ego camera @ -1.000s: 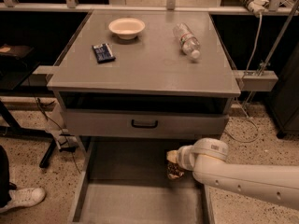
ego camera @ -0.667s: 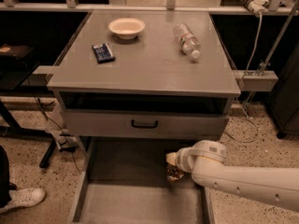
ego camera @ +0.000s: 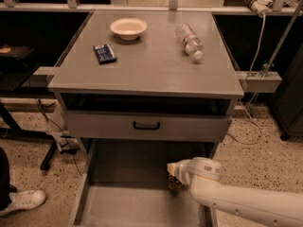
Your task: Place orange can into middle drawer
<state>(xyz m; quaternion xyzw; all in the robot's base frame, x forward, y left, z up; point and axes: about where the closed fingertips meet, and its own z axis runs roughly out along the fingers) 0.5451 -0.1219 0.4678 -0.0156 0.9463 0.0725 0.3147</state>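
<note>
Next, I release the orange can on the middle drawer's bottom, near the drawer's side (ego camera: 172, 187) by my arm.
The orange can (ego camera: 174, 183) is in my gripper (ego camera: 173, 173), which is shut on it from above. My pale arm (ego camera: 236, 202) reaches in from the lower right. The can hangs upright over the right part of the middle drawer (ego camera: 123, 207), the wide grey tray pulled out below the cabinet. It is close to the tray's right wall. I cannot tell whether the can touches the floor of the tray.
A shut drawer front with a black handle (ego camera: 146, 125) sits above the tray. On the cabinet top (ego camera: 151, 65) are a cream bowl (ego camera: 128, 28), a dark blue packet (ego camera: 104, 53) and a lying clear water bottle (ego camera: 189, 40). A person's white shoe (ego camera: 21, 200) is at the lower left.
My gripper and the orange can have moved a little lower, deeper into the open tray. Nothing on the cabinet top has moved.
</note>
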